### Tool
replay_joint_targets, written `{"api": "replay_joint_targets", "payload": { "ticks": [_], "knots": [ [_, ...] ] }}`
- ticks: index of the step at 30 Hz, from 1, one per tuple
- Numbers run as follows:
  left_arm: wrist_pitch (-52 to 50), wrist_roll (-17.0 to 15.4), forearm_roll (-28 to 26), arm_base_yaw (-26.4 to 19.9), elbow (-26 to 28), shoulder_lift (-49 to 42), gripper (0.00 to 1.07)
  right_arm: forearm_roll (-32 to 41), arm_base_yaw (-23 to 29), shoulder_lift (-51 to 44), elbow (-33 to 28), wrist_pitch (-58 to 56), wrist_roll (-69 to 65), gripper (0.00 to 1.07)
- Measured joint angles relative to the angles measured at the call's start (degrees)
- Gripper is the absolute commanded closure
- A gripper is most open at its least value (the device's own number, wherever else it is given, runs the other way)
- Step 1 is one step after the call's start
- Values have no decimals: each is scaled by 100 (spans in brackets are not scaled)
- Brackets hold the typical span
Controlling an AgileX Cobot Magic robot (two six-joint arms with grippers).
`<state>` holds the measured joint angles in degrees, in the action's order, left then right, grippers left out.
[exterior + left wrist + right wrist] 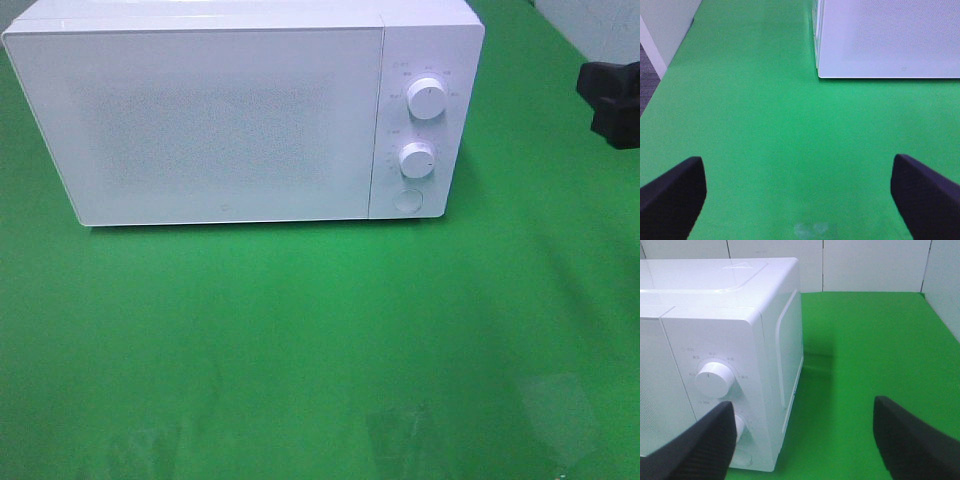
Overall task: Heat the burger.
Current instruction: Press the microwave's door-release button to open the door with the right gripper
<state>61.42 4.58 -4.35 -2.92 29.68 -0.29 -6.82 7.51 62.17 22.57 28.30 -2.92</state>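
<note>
The robot's right gripper should next move toward the microwave's round button [408, 202] [742, 458], under the lower knob, and close its fingers before pressing it.
The burger is out of view in every frame. A white microwave [220, 110] stands at the back of the green table with its door shut. In the left wrist view my left gripper [800, 200] is open over bare green cloth, and the microwave's front corner [885, 35] is ahead of it. My right gripper [805, 440] is also open with nothing between its fingers. It hovers off the microwave's right front corner [740, 305], one finger [700, 445] in front of the control panel. A black part of the right arm [610, 100] shows at the far right edge.
The control panel carries an upper knob [427, 99], a lower knob [417, 159] and a round button [406, 200]. White walls close off the table behind and to the right [940, 285]. The table's left edge [660, 85] drops to a grey floor.
</note>
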Motion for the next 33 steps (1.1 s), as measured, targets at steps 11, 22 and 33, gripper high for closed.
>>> {"api": "replay_joint_targets", "payload": {
  "ticks": [11,22,33],
  "knots": [
    [0,0,0,0,0,0,13,1112,458,1387,-470,1644,728,40],
    [0,0,0,0,0,0,13,3335,2378,2647,-464,3186,1753,40],
    [0,0,0,0,0,0,13,4412,3564,3237,-424,3736,1765,40]
  ]
}}
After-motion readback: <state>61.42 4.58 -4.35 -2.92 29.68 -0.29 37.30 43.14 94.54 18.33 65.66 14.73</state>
